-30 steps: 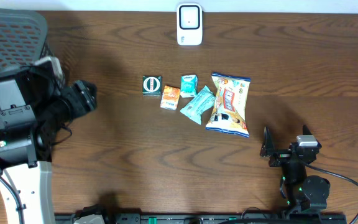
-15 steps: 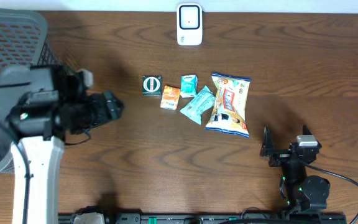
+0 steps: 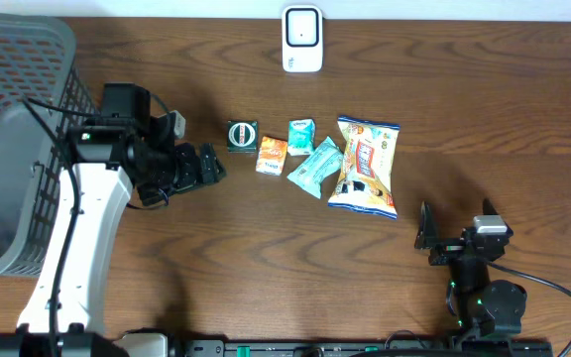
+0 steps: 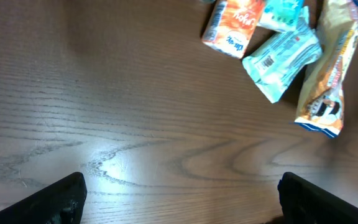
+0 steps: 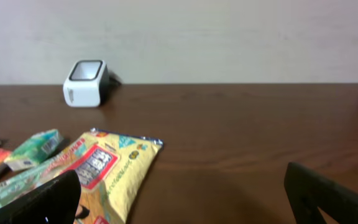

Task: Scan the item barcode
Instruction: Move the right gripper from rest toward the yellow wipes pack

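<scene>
My right gripper is to go next to the middle of the yellow wipes pack [image 3: 363, 169] [image 5: 91, 182], beside the larger teal packet, and close there.
Several items lie in a cluster mid-table: a dark green box [image 3: 242, 136], an orange packet [image 3: 272, 155] [image 4: 234, 26], a small teal packet [image 3: 301, 136], a larger teal packet [image 3: 315, 167] [image 4: 283, 57] with a barcode facing up, and a yellow wipes pack [image 3: 367, 166] [image 4: 328, 68] [image 5: 104, 171]. The white scanner [image 3: 302, 40] [image 5: 86, 83] stands at the far edge. My left gripper [image 3: 211, 166] [image 4: 180, 199] hovers open just left of the green box, holding nothing. Near the front right, my right gripper [image 3: 426, 238] [image 5: 182, 193] rests open and empty, facing the wipes pack.
A grey mesh basket [image 3: 8, 149] fills the left end of the table, behind the left arm. Bare wood lies between the item cluster and the front edge.
The left arm has swung rightward from over the basket to just beside the green box, and its jaws have widened. The right arm and the items have not moved.
</scene>
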Available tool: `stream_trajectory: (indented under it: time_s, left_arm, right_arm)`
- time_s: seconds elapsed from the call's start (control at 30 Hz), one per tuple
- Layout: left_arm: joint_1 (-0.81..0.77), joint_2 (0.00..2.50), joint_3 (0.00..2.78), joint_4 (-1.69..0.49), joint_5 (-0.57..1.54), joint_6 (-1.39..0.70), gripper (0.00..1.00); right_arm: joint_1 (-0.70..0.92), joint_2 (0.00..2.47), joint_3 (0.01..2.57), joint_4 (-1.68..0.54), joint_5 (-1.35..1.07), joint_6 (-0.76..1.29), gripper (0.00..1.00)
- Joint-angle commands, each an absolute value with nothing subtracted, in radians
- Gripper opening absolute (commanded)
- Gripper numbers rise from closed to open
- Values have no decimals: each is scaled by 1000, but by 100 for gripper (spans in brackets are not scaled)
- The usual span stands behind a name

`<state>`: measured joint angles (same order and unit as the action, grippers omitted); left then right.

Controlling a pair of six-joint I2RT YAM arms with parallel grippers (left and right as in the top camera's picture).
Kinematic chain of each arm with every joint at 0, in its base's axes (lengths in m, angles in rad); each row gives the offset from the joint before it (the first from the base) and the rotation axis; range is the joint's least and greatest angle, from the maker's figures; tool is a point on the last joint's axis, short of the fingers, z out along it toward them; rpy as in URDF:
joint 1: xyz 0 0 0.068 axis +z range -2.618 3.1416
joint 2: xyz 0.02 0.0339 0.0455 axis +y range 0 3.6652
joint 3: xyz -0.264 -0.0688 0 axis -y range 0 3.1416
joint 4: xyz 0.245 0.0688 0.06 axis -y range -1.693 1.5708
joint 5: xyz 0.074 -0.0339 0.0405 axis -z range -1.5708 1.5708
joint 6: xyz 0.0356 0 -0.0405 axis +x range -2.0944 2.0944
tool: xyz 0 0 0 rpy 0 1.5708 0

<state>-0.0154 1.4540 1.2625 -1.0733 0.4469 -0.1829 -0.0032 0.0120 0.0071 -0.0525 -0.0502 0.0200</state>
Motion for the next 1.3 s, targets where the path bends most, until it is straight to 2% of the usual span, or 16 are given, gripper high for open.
stream_trajectory:
  time_s: [0.0, 0.2, 0.33, 0.5, 0.67, 0.77, 0.93, 1.03, 1.27]
  left_arm:
    - [-17, 1475, 1261, -1076, 452, -169, 98]
    - [-17, 1483, 1261, -1076, 452, -169, 98]
    - [-17, 1483, 1261, -1076, 452, -169, 98]
    - [-17, 1483, 1261, -1076, 452, -169, 98]
    - [-17, 1483, 1261, -1076, 452, -169, 98]
    - [-17, 1483, 1261, -1076, 452, -169, 98]
    - [-17, 1483, 1261, -1076, 452, -169, 98]
    - [-17, 1483, 1261, -1076, 452, -169, 98]
    - [-17, 1483, 1261, -1076, 452, -169, 98]
  right_arm:
    - [8, 7, 6, -27, -95, 75, 99]
    - [8, 7, 6, 13, -96, 78, 99]
    - [8, 7, 6, 135, -176, 209, 99]
    - [8, 7, 6, 435, -224, 406, 99]
    - [8, 7, 6, 802, -223, 456, 99]
    - [8, 10, 15, 926, -178, 456, 99]
    - [8, 76, 121, 906, -160, 455, 99]
    - [8, 173, 221, 878, -197, 382, 99]
    - [8, 540, 541, 779, -522, 94, 99]
